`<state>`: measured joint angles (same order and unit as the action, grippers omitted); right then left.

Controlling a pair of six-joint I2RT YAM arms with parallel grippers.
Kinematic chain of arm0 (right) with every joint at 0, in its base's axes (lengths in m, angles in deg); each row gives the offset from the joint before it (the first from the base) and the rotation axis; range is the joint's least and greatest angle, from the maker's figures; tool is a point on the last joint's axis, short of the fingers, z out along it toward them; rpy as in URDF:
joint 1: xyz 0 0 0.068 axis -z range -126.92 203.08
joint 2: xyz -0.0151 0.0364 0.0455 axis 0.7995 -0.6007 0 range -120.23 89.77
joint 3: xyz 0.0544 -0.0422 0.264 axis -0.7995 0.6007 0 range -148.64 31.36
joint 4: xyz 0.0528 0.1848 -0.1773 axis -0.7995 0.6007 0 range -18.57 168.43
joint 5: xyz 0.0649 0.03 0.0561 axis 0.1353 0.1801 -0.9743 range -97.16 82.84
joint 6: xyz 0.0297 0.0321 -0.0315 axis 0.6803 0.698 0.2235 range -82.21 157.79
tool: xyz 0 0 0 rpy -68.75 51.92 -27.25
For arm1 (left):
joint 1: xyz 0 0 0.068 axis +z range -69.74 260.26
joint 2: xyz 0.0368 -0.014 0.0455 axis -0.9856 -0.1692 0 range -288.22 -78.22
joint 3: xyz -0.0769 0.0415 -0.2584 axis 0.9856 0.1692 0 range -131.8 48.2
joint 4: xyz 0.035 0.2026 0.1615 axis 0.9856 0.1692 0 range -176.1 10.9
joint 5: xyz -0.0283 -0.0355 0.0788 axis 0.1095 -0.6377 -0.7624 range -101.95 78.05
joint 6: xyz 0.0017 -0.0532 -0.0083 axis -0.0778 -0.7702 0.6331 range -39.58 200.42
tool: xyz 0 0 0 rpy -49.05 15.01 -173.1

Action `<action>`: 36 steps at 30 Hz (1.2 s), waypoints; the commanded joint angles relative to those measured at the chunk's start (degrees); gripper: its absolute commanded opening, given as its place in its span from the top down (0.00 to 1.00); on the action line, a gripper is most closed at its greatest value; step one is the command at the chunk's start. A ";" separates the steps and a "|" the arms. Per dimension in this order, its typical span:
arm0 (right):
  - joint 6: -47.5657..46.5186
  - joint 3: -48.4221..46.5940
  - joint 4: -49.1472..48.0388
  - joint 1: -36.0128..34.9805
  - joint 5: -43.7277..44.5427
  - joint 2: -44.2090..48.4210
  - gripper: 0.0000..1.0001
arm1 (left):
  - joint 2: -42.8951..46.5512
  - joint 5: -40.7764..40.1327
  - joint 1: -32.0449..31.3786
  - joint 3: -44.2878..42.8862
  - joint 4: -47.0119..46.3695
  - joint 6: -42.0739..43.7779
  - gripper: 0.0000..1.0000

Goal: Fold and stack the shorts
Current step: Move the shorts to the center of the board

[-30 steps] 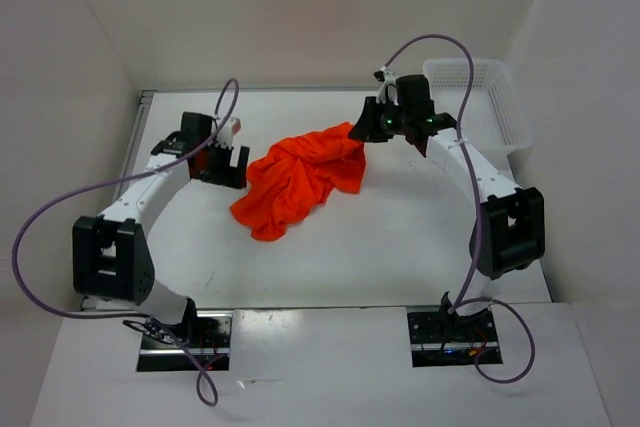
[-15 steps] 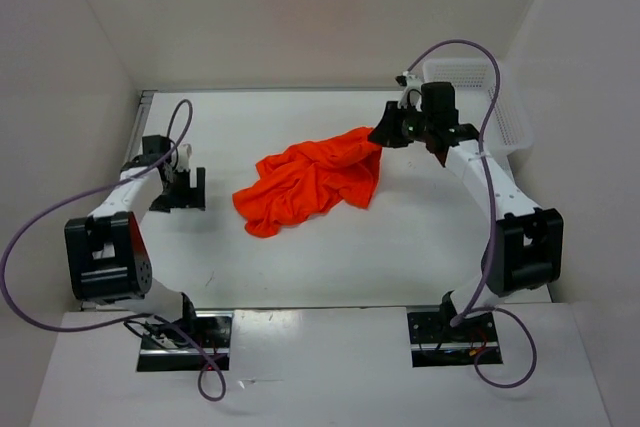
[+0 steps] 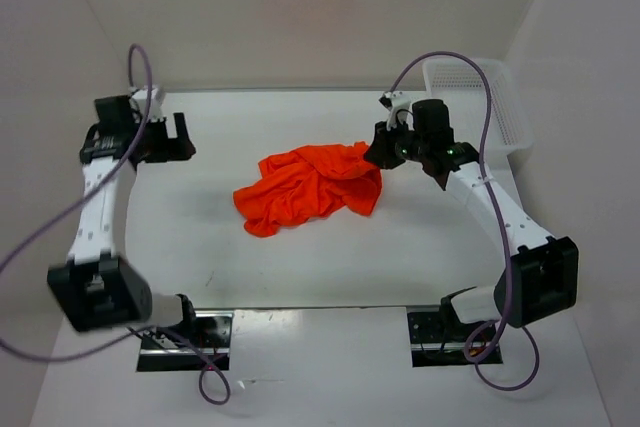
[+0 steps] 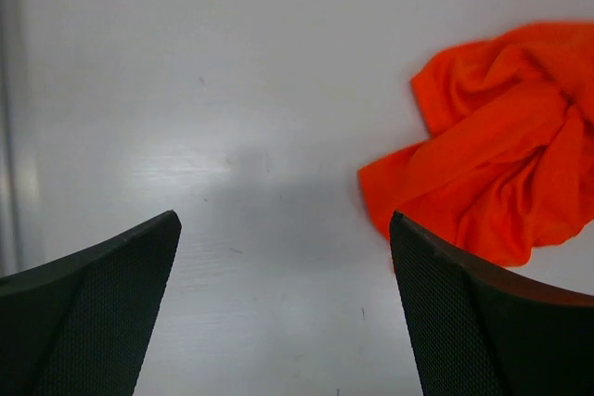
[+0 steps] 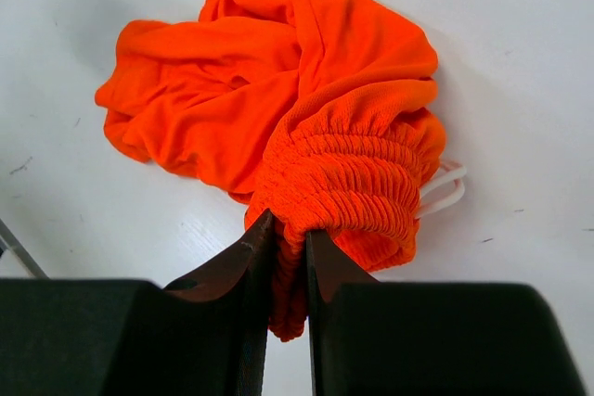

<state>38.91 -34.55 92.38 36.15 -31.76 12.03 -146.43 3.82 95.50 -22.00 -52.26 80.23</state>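
Observation:
My left gripper will next close on the outward corner [image 3: 265,164] [image 4: 420,86] of the orange shorts, at the end away from my right gripper.
The bright orange shorts [image 3: 305,187] lie crumpled mid-table, their elastic waistband bunched at the right end. My right gripper [image 3: 377,150] is shut on that waistband [image 5: 348,187], the fabric pinched between its two fingers, and the white drawstring [image 5: 441,192] loops out beside it. My left gripper [image 3: 180,137] stands open at the table's far left, apart from the shorts [image 4: 492,150], which show at the upper right of the left wrist view. Nothing lies between the left fingers [image 4: 464,322].
A white mesh basket [image 3: 495,97] sits at the back right, behind the right arm. White walls close in the table on three sides, and a metal strip [image 4: 11,136] runs along the left edge.
The left arm has pulled back and away to the far left corner, open throughout. The right gripper has dragged the waistband end slightly nearer and lower; the shorts have shifted a little right.

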 commanded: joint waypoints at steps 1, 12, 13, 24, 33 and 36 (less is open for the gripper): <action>-6.13 -0.10 -3.18 -0.91 0.08 0.83 1.00 | -18.58 2.70 -5.73 -8.67 8.78 0.19 0.00; -1.75 2.98 -7.50 1.63 -3.43 -2.25 1.00 | -40.75 -3.99 -23.42 -19.37 -1.32 0.19 0.00; -1.74 2.28 -6.98 1.64 -3.96 -2.94 1.00 | -41.74 -4.86 -23.42 -20.15 -2.37 0.19 0.04; -2.80 -2.82 -5.13 3.21 -2.82 -8.83 1.00 | -55.19 -1.73 -23.95 -30.09 -3.88 0.19 0.20; -1.65 -3.35 -4.60 3.22 -1.15 -9.98 1.00 | -56.95 -1.63 -26.14 -24.38 -2.38 0.19 0.34; -1.65 -4.49 -4.60 3.74 -0.54 -10.51 1.00 | -56.95 -0.13 -26.76 -23.85 -0.97 0.19 0.48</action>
<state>36.88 -35.49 89.23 39.10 -33.29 2.02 -202.64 1.11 69.54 -47.02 -55.16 80.10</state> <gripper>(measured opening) 0.207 0.549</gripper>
